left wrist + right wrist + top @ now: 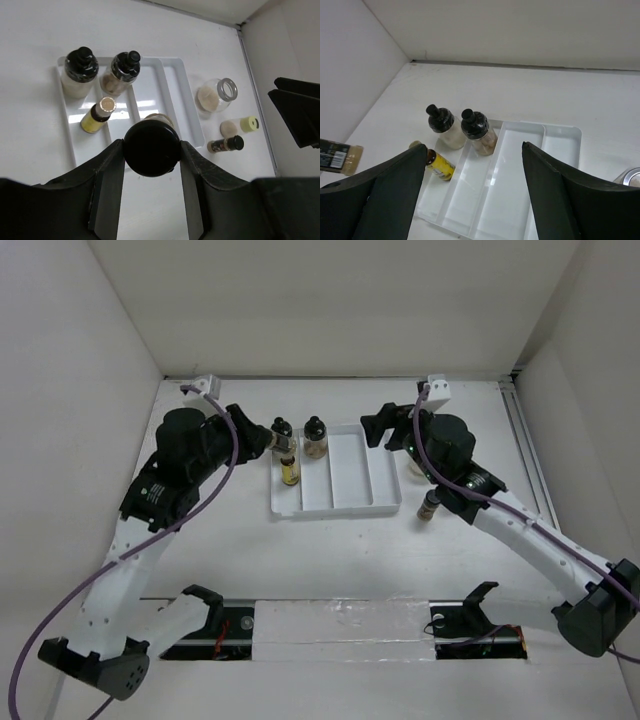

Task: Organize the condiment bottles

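The black-capped bottle in my left gripper will be let go at the near end of the browner bottle's slot (316, 490) (123, 133).
A white divided tray (350, 502) lies mid-table. Two upright black-capped condiment bottles stand at its far end, a beige one (79, 71) in the leftmost slot and a browner one (123, 73) in the slot beside it. A yellow bottle (97, 116) stands upright in the leftmost slot. My left gripper (151, 150) is shut on another black-capped bottle (151, 148), held above the tray's far-left part. My right gripper (475, 170) hangs open over the tray (560, 142) with nothing between its fingers. To the right of the tray lie a squat pale jar (216, 95), a small yellow-capped bottle (241, 125) and a dark bottle (226, 144).
White walls close in the table on the left, back and right. In the top view the right arm (520, 530) reaches over the loose bottles beside the tray, and only the dark one (430, 506) and part of the pale jar show there. A taped strip and two black brackets (470, 605) run along the near edge.
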Motion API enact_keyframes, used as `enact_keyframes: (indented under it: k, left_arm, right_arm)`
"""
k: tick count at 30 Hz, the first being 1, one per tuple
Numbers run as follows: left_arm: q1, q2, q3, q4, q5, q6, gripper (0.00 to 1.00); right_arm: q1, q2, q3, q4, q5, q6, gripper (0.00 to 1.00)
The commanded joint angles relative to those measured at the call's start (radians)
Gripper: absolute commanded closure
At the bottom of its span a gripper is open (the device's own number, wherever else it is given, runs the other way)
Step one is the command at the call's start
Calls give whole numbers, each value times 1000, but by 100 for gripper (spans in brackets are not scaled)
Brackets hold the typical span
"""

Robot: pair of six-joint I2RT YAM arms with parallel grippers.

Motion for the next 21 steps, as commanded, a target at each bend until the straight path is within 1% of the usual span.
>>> enact_keyframes:
  k: [1, 3, 6, 7, 8, 9, 10, 11, 14, 18, 21]
  left_arm:
    - [0, 68, -34, 156, 125, 15, 77]
    - [0, 123, -35, 221, 134, 4, 77]
    - [-11, 199, -21, 245, 117, 4, 77]
    - [-50, 216, -21, 245, 49, 28, 77]
    - [-114, 236, -3, 245, -57, 51, 77]
    - [-256, 303, 51, 216, -156, 62, 77]
    - [-306, 339, 85, 160, -285, 62, 77]
    - [-330, 367, 131, 136, -320, 62, 77]
    - [-339, 384, 111, 179, -360, 52, 76]
    - [-339, 408, 102, 147, -409, 52, 76]
    - [-339, 408, 45, 147, -453, 41, 76]
  right_arm:
    - [-24, -28, -10, 9, -20, 23, 18]
    - [-24, -48, -10, -1, -20, 32, 18]
    - [-24, -57, -28, -1, -20, 32, 18]
    - [-33, -57, -28, -10, -20, 32, 18]
    - [-34, -66, -28, -11, -20, 32, 18]
    - [-34, -67, -28, -11, -20, 32, 18]
    - [-34, -67, -28, -21, -20, 32, 18]
    - [-34, -67, -38, -21, -11, 32, 18]
    - [-44, -79, -48, -21, -24, 32, 18]
    - [-44, -112, -80, -21, -44, 42, 18]
    - [-44, -135, -91, -30, -35, 51, 18]
